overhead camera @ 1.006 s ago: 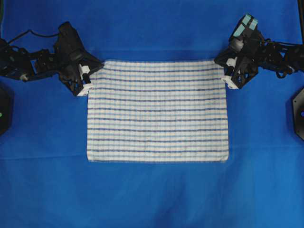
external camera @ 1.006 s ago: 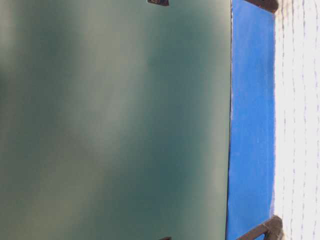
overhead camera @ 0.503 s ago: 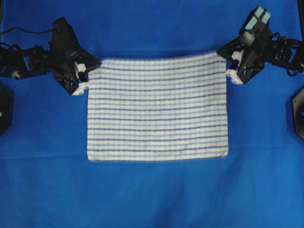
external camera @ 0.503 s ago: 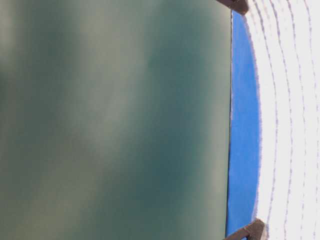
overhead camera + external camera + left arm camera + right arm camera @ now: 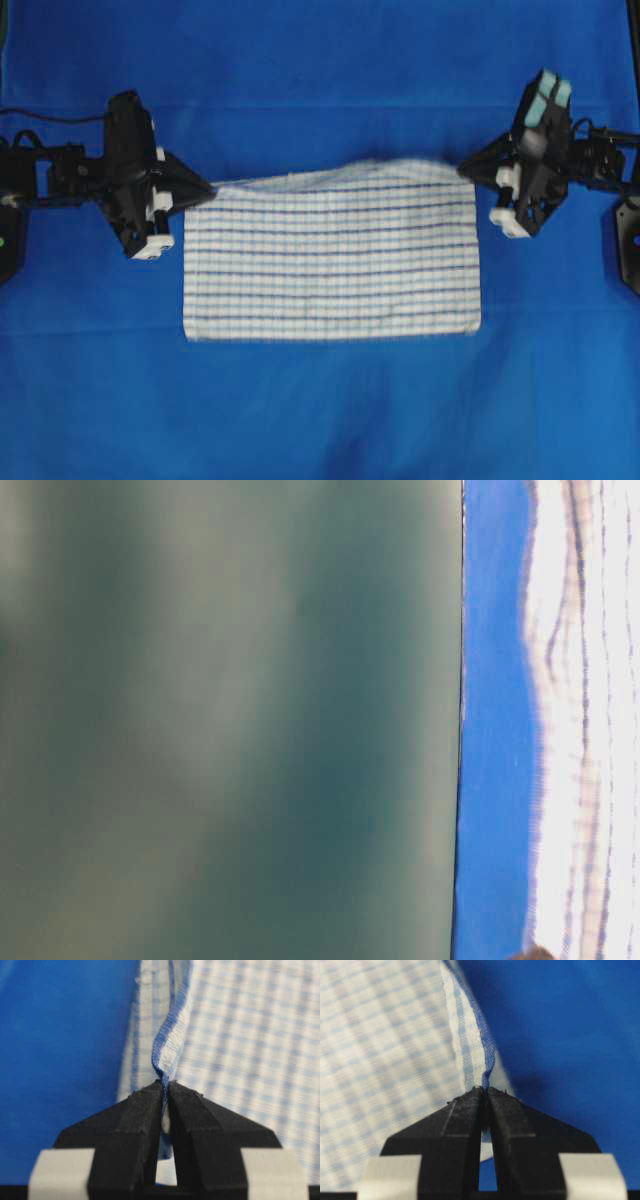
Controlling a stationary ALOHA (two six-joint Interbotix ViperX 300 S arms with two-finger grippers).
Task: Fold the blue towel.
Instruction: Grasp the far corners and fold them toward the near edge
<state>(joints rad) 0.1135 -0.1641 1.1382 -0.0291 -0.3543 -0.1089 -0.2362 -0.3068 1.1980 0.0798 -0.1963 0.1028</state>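
Note:
Next, my right gripper releases the lifted towel corner on the towel's near corner (image 5: 473, 328), folding over the towel's far edge.
The blue towel (image 5: 330, 260), white with thin blue checked stripes, lies in the middle of the blue table cover (image 5: 320, 80). Its far edge is lifted off the table and carried toward the near edge, held at both far corners. My left gripper (image 5: 208, 186) is shut on the far left corner; in the left wrist view the towel (image 5: 240, 1035) hem is pinched between the black fingertips of the left gripper (image 5: 165, 1085). My right gripper (image 5: 465, 170) is shut on the far right corner, and the right gripper (image 5: 485, 1091) clamps the towel (image 5: 380, 1045) edge. The towel (image 5: 590, 720) looks blurred in the table-level view.
Black arm bases sit at the left edge (image 5: 8, 235) and right edge (image 5: 628, 235) of the overhead view. A large blurred grey-green surface (image 5: 230, 720) fills most of the table-level view. Blue cover surrounds the towel on all sides.
Both grippers have lifted the towel's far corners and moved them toward the near edge. The visible towel has grown shorter front to back, its far edge now bowed.

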